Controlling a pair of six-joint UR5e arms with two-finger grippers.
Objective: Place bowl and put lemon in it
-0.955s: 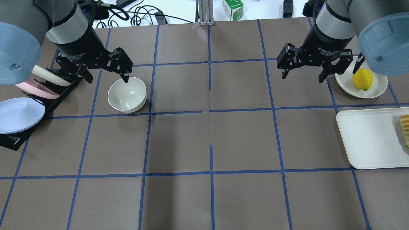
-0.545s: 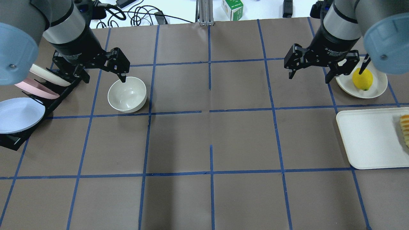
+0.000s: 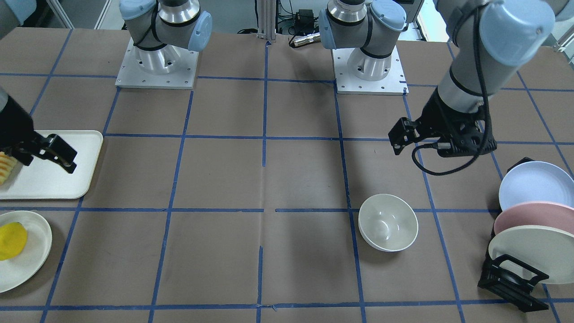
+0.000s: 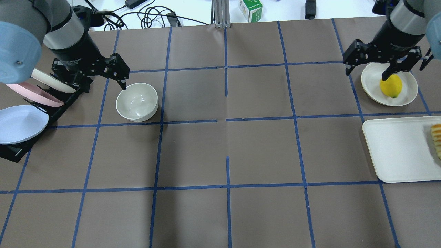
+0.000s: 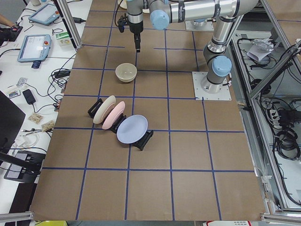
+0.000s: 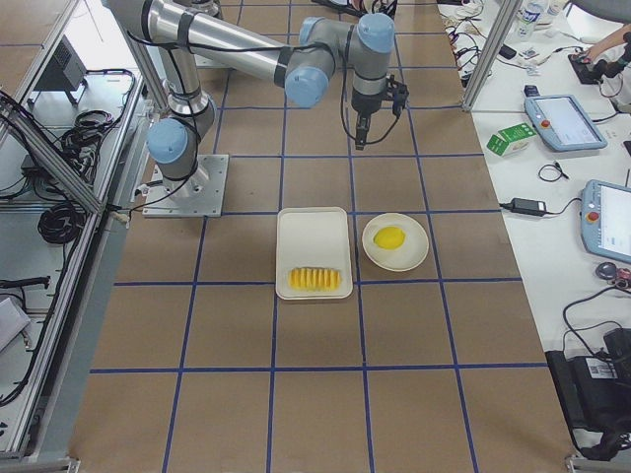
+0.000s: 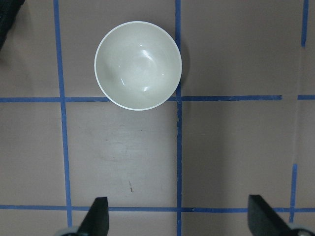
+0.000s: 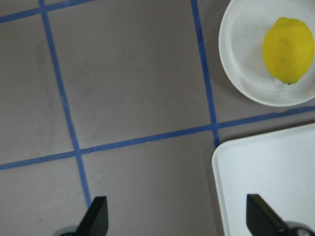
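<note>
The robot's left gripper should next move to the cream-white bowl's rim (image 3: 415,212) (image 7: 98,78), on the side facing the black rack, and close there.
The cream-white bowl (image 4: 137,102) stands upright and empty on the table's left side; it also shows in the left wrist view (image 7: 138,65). My left gripper (image 4: 103,88) is open and empty, high above the table in front of the bowl. The yellow lemon (image 4: 391,86) lies on a small cream plate (image 4: 370,86) at the far right, and shows in the right wrist view (image 8: 288,50). My right gripper (image 4: 365,75) is open and empty, hovering short of the plate, near the left edge of the cream tray.
A black rack (image 4: 20,151) with a blue, a pink and a cream plate stands at the left edge. A rectangular cream tray (image 4: 396,148) with a ridged piece of bread (image 4: 437,139) lies in front of the lemon's plate.
My left gripper has moved left, toward the rack. My right gripper has moved right, toward the lemon's plate. Both stayed open; the bowl and lemon have not moved.
</note>
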